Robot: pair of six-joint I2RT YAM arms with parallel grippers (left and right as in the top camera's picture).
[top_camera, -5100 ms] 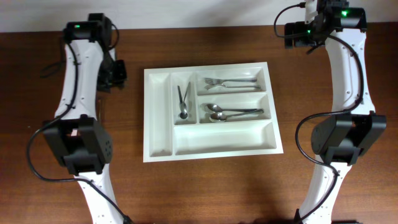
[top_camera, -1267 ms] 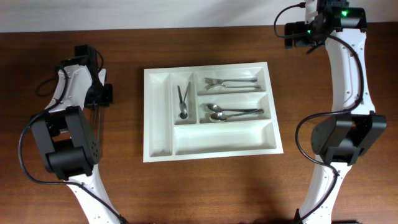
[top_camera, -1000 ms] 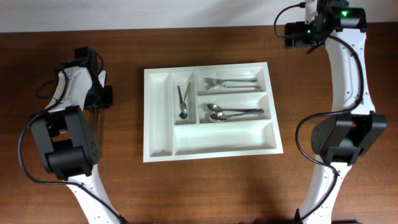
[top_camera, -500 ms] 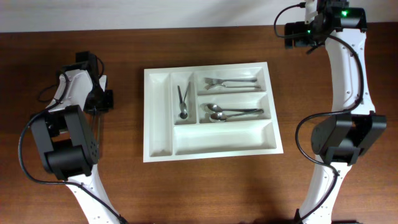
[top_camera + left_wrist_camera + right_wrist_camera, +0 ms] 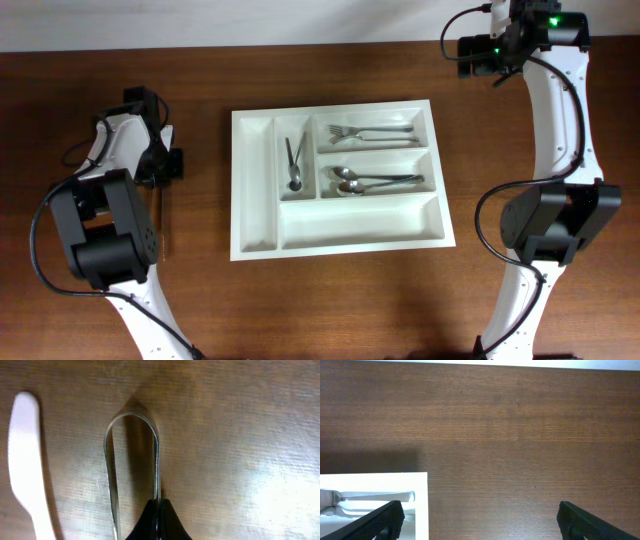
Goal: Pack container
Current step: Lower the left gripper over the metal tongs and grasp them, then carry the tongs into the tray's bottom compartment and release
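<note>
My left gripper needs to let go of the U-shaped metal tongs in the tray's long front compartment [image 5: 342, 225], lengthwise below the spoons.
The container, a white cutlery tray [image 5: 257, 238], lies in the middle of the table. It holds small spoons [image 5: 294, 162] in an upright compartment, forks [image 5: 368, 132] at the top right and bigger spoons [image 5: 365, 181] below them. Its corner shows in the right wrist view [image 5: 421, 491]. My left gripper [image 5: 165, 170] is on the table left of the tray. In the left wrist view it [image 5: 159, 521] is shut on one arm of a pair of U-shaped metal tongs [image 5: 131, 417] lying on the wood. My right gripper [image 5: 478, 55] is at the far right corner, open and empty [image 5: 480, 525].
A white plastic utensil [image 5: 25, 460] lies on the wood just left of the tongs in the left wrist view. The tray's long front compartment [image 5: 360, 222] and left narrow compartment [image 5: 256, 190] hold nothing. The table's back edge runs behind the right gripper.
My left gripper has come down to the table, moving a little left and toward the front. The right arm and the tray have not moved.
</note>
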